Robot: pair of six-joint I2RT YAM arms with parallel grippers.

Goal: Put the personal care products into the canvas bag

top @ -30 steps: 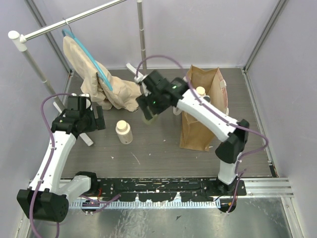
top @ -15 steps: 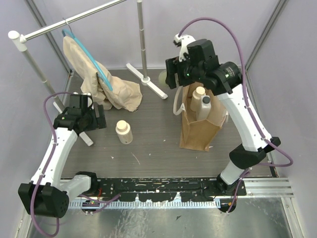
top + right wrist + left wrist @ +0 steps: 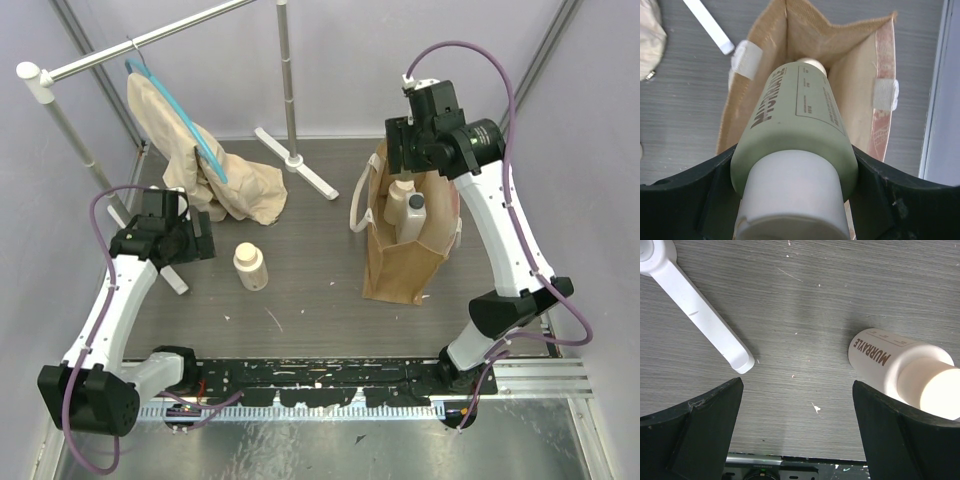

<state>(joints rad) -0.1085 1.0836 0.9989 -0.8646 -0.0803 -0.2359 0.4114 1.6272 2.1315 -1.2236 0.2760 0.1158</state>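
Observation:
The robot's right gripper needs to release the pale green bottle between the white rectangular bottle and the canvas bag's side (image 3: 391, 225). The pale green bottle now points down into the bag's opening.
The tan canvas bag (image 3: 400, 265) stands upright at the right, open at the top. A cream bottle (image 3: 400, 198) and a white rectangular bottle with a dark cap (image 3: 417, 213) stand inside it. My right gripper (image 3: 411, 160) hangs over the bag's far end, shut on a pale green bottle (image 3: 795, 115) that points down into the bag's mouth (image 3: 860, 95). Another cream bottle (image 3: 250, 267) stands on the table left of the bag. It also shows in the left wrist view (image 3: 895, 370), to the right of my open, empty left gripper (image 3: 797, 385), (image 3: 188, 245).
A clothes rack with a beige cloth on a blue hanger (image 3: 205, 160) stands at the back left. Its white feet lie on the table left of the bag (image 3: 300, 165) and by my left gripper (image 3: 695, 315). Purple walls close in on the sides.
My right arm has carried the pale green bottle from the table left of the bag up and rightward to above the bag's mouth. The left arm has barely moved.

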